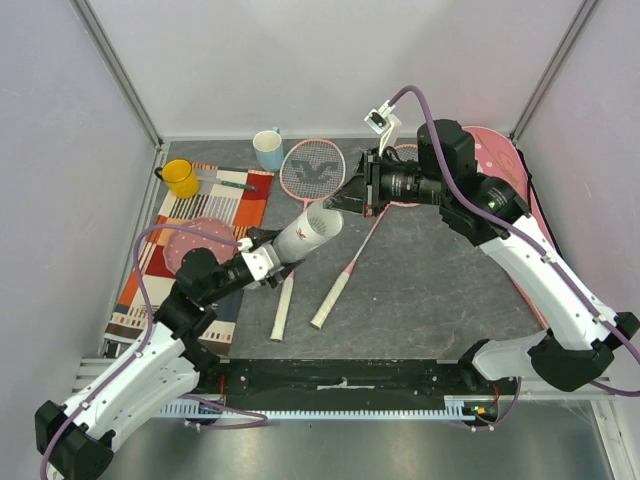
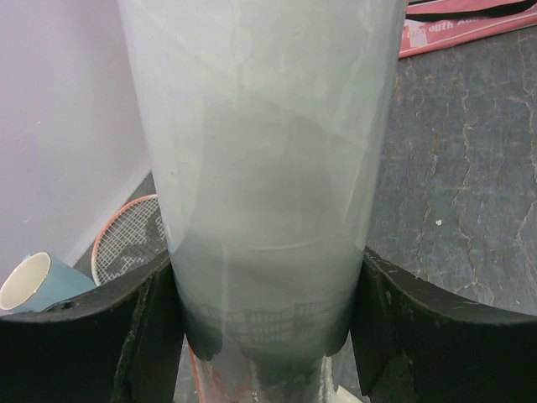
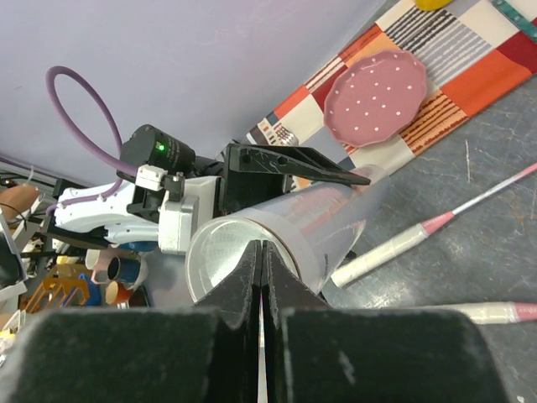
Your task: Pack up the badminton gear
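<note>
The robot's left gripper will release the long white tube between the striped mat and the nearest pink racket's handle (image 1: 271,268).
My left gripper (image 1: 268,256) grips the middle of the long white tube (image 1: 306,231) and holds it tilted up to the right, its open mouth facing my right gripper (image 1: 347,201). In the left wrist view the tube (image 2: 268,168) fills the space between the fingers (image 2: 147,336). In the right wrist view my right gripper (image 3: 263,252) is shut, tips just in front of the tube's mouth (image 3: 220,252); nothing shows between them. Two pink rackets (image 1: 312,170) (image 1: 343,280) lie on the table. The pink bag (image 1: 497,160) lies at the right. No shuttlecock shows.
A striped mat (image 1: 245,205) lies at the left with a pink dotted plate (image 1: 190,240) and cutlery (image 1: 235,184). A yellow mug (image 1: 181,178) and a blue mug (image 1: 268,150) stand at the back. White walls close in the table on three sides.
</note>
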Robot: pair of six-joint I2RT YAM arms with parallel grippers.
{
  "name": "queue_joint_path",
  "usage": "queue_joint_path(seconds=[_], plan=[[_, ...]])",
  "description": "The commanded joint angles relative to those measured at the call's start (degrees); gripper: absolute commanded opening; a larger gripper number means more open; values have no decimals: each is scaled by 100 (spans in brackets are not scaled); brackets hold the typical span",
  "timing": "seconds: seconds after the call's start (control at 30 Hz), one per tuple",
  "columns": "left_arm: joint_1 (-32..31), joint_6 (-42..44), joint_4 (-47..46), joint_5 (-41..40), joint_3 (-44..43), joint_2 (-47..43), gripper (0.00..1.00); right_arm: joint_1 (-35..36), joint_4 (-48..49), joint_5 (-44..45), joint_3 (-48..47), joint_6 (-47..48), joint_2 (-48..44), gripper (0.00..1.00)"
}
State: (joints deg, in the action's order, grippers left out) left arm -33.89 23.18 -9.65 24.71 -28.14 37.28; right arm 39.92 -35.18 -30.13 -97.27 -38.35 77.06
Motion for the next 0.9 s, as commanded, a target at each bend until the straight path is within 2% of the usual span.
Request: queue_joint_path(seconds=[0.0, 0.5, 0.6, 0.77, 0.83, 0.87], plan=[[-39, -86, -617, 218, -245, -72, 28, -37, -463, 253, -230, 328, -85, 0], [-39, -77, -564, 201, -280, 16, 28, -37, -569, 438, -661, 671, -235, 0], [-39, -77, -564, 192, -280, 16, 28, 15, -385, 289, -302, 557, -217, 0], [-39, -86, -564, 192, -288, 25, 28, 481, 151, 385, 884, 249, -296, 0], [-39, -85, -556, 192, -288, 25, 28, 490, 30, 638, 747, 336, -253, 0], [-39, -94, -564, 201, -288, 17, 28, 482, -363, 849, 475, 633, -226, 0]])
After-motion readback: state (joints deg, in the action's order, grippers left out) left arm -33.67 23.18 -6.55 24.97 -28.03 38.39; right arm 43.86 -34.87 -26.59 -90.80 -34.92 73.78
